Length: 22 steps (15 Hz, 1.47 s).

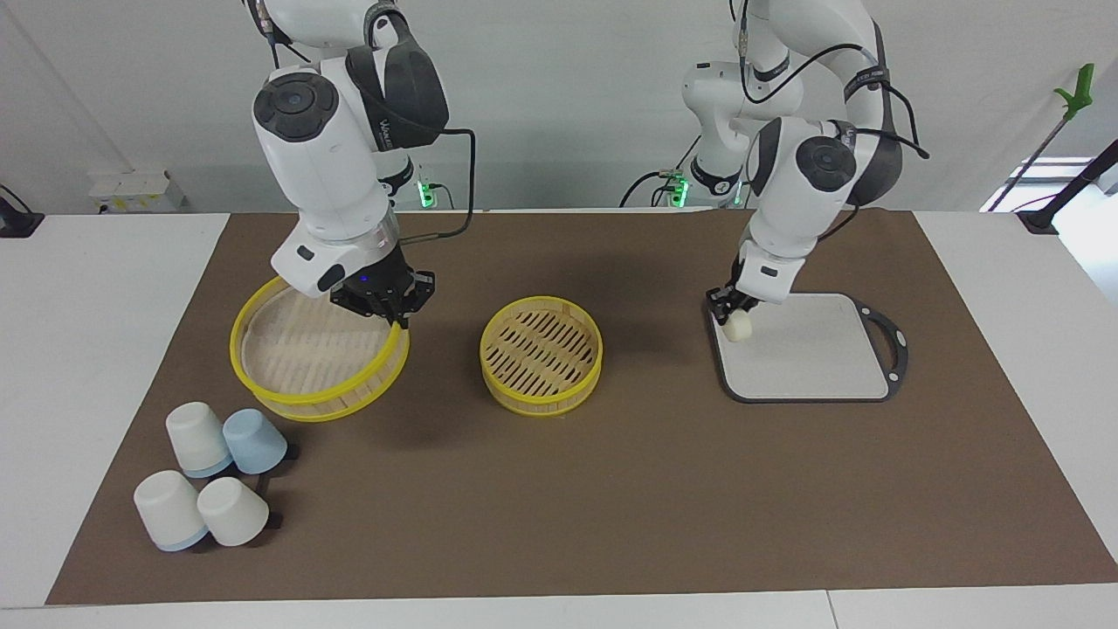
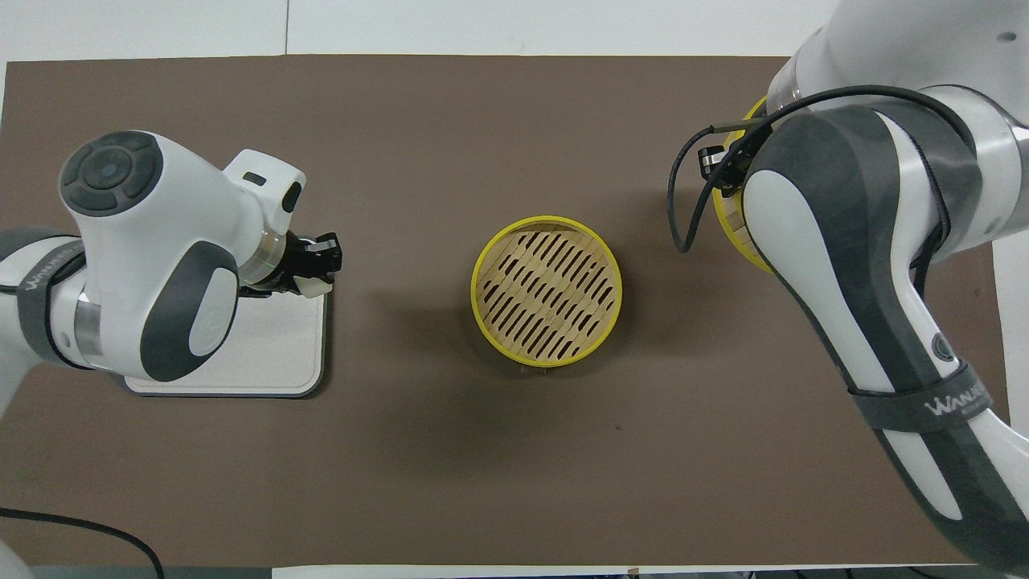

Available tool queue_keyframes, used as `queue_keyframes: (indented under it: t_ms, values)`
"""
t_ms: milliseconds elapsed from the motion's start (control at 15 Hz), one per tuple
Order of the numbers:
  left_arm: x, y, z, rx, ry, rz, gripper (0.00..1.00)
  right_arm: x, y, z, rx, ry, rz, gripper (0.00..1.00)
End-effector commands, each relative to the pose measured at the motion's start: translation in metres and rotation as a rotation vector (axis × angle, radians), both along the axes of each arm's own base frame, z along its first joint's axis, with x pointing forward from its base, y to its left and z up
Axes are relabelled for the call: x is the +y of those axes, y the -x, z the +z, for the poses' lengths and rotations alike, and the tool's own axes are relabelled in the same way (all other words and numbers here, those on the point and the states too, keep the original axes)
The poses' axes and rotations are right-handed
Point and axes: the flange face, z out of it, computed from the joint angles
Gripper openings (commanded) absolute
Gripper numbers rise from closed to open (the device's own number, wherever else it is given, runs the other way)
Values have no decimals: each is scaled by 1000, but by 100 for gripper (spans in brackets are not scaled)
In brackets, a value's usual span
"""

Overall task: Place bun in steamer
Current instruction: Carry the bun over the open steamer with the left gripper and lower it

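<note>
Next, my left gripper puts the cream-white bun down near the middle of the yellow-rimmed steamer level's slatted bottom (image 2: 544, 295).
The cream-white bun (image 1: 737, 327) hangs in my left gripper (image 1: 732, 316), which is shut on it over the edge of the grey board (image 1: 830, 371) toward the table's middle. From overhead the bun (image 2: 314, 284) shows just under the left gripper (image 2: 320, 261). One steamer tier (image 1: 541, 354) with a yellow rim and slatted floor sits on the middle of the mat, also seen from overhead (image 2: 547, 291). My right gripper (image 1: 397, 321) is shut on the rim of a second, wider steamer tier (image 1: 314, 358) and holds it tilted. Overhead, my right arm hides all of that tier but a strip of rim (image 2: 727, 229).
A brown mat (image 1: 611, 507) covers the table. Several upturned white and pale-blue cups (image 1: 210, 476) cluster on its corner at the right arm's end, farther from the robots than the held tier. The grey board (image 2: 265, 358) lies at the left arm's end.
</note>
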Motion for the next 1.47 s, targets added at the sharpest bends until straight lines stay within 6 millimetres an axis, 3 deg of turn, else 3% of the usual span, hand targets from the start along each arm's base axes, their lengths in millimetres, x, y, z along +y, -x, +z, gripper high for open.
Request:
queue_keyframes:
  t_ms: [0,200,333,467,533,800,1133,1400]
  values:
    - [-61,3,3,28,22,50,42,-4,9,6,1,-15,5,0]
    - [-140,18,9,1,42,103,42,-4,9,5,2,-14,7,0]
    - [-191,28,-7,23,58,86,42,-4,10,5,2,-14,8,0]
    - [-244,13,-30,23,58,117,42,-5,10,5,2,-14,7,0]
    - [-257,9,-43,25,52,127,42,-5,10,5,4,-14,7,0]
    - [-266,11,-73,25,3,98,42,-5,10,5,4,-14,7,0]
    - [-266,11,-81,18,-4,92,42,-6,9,5,-1,-14,24,0]
    - [-273,26,-96,32,-15,76,45,-7,9,3,1,-13,23,0]
